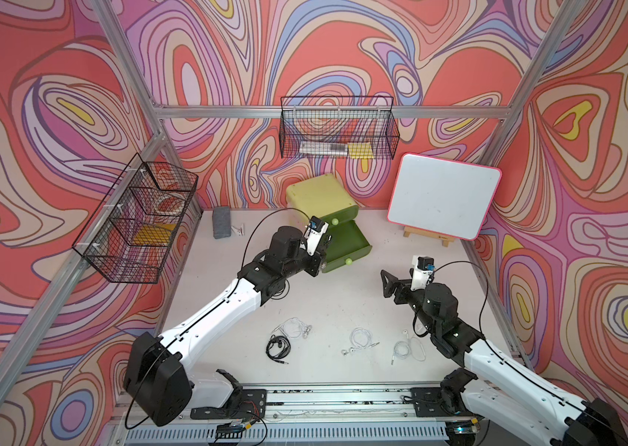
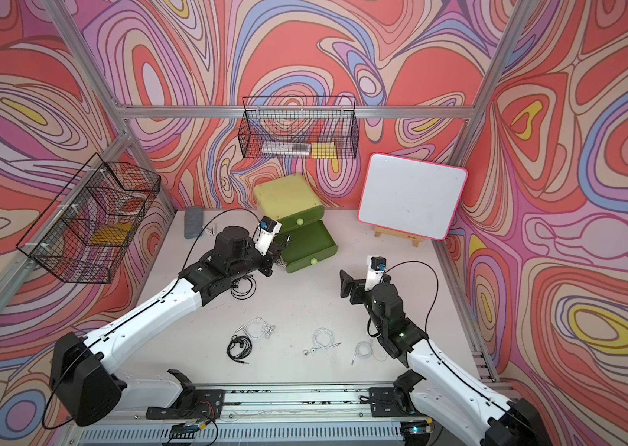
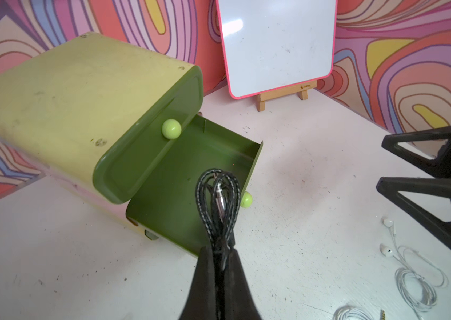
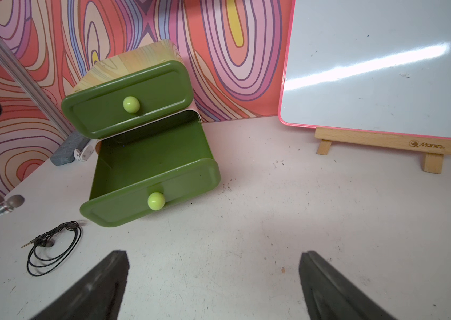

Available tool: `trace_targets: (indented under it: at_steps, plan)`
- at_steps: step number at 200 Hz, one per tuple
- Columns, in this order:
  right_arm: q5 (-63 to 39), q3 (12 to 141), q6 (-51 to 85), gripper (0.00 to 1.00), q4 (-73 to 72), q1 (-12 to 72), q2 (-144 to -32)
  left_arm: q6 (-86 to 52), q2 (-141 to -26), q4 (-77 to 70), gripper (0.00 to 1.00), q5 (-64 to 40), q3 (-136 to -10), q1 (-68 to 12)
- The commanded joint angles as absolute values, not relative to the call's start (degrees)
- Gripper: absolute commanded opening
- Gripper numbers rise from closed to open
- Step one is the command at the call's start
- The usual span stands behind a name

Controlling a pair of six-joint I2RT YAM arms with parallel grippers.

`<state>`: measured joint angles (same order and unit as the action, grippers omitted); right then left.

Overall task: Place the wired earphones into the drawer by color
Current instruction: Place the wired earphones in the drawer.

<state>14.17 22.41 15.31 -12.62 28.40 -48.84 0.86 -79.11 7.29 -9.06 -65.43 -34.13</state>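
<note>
The robot's left gripper should release the coiled black wired earphones on the open lower drawer's green bottom (image 1: 336, 253) (image 3: 196, 200), behind that drawer's front knob.
My left gripper (image 3: 220, 249) is shut on a coiled set of black wired earphones (image 3: 218, 194), which hangs to the left of the open lower drawer (image 3: 191, 160) of the green cabinet (image 1: 320, 193). The upper drawer (image 4: 127, 97) is closed. The lower drawer (image 4: 149, 158) looks empty inside. My right gripper (image 4: 213, 257) is open over bare table to the right of the cabinet, holding nothing. Near the front lie three white sets (image 1: 293, 328) (image 1: 360, 340) (image 1: 406, 349) and a black set (image 1: 278, 347). Another black set (image 2: 243, 287) lies beneath my left arm.
A pink-framed whiteboard (image 1: 443, 197) on a wooden easel stands at the back right. A grey eraser (image 1: 221, 228) and a white clip (image 1: 237, 230) lie at the back left. Wire baskets hang on the back wall (image 1: 337, 127) and the left wall (image 1: 138, 220).
</note>
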Motion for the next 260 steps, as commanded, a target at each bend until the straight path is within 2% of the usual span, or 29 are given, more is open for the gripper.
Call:
trace_targets:
  at_steps: [1, 106, 220, 260]
  plan:
    - [15.26, 21.28, 14.15, 0.98, -15.05, 28.13, -47.51, 8.57, -83.05, 6.01, 0.00, -13.10, -69.64, -33.99]
    - [16.20, 20.22, 13.89, 0.98, -15.38, 28.13, -45.80, 26.98, -101.98, 11.19, 0.00, -11.31, -86.91, -33.91]
    - [17.21, 19.93, 13.62, 0.98, -15.12, 28.12, -44.31, 28.44, -111.22, 11.47, 0.00, -5.31, -90.44, -33.92]
    - [17.07, 19.79, 13.62, 0.98, -15.21, 28.13, -44.55, 26.82, -111.85, 10.64, 0.19, -4.95, -90.26, -33.94]
